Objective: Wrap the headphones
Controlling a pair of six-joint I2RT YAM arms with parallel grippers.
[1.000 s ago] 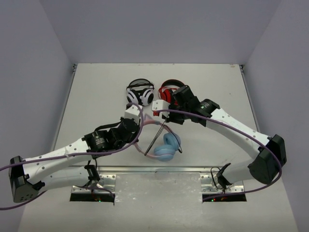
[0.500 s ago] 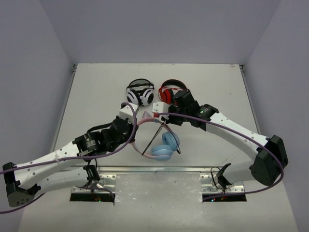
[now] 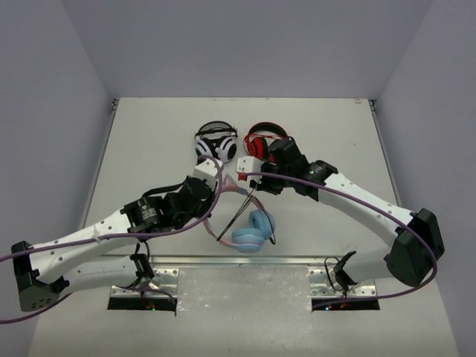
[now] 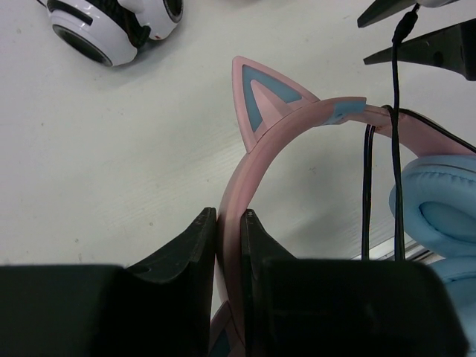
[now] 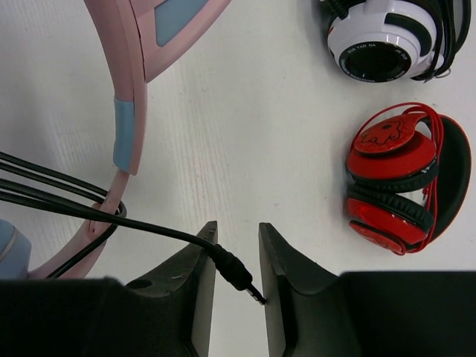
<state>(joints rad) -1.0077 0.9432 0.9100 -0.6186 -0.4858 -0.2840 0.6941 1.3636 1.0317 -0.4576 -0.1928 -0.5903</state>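
Observation:
The pink headphones will go down from my left gripper on the table (image 3: 271, 207) in front of the red-and-black headphones.
The headphones (image 3: 251, 232) have a pink cat-ear headband (image 4: 297, 119) and light blue earcups (image 4: 439, 201), and they sit at the table's near middle. My left gripper (image 4: 230, 219) is shut on the headband's side; it also shows in the top view (image 3: 214, 199). The thin black cable (image 5: 59, 204) loops round the headband and hangs in two strands (image 4: 394, 149). My right gripper (image 5: 238, 238) is opening around the cable's plug (image 5: 236, 269), which sits slanted between the jaws. In the top view this gripper (image 3: 244, 187) is just beyond the headband.
White-and-black headphones (image 3: 216, 143) and red-and-black headphones (image 3: 262, 140) lie just behind both grippers, close to the right arm's wrist. They also show in the right wrist view, the white pair (image 5: 387, 37) above the red pair (image 5: 405, 186). The table's near metal edge (image 3: 297, 260) lies just below the earcups.
The left arm swung slightly left and then back right with the headband, and the earcups shifted slightly toward the near edge. The cable now runs as two strands down from the headband. The left grip is unchanged, but the right gripper is opening.

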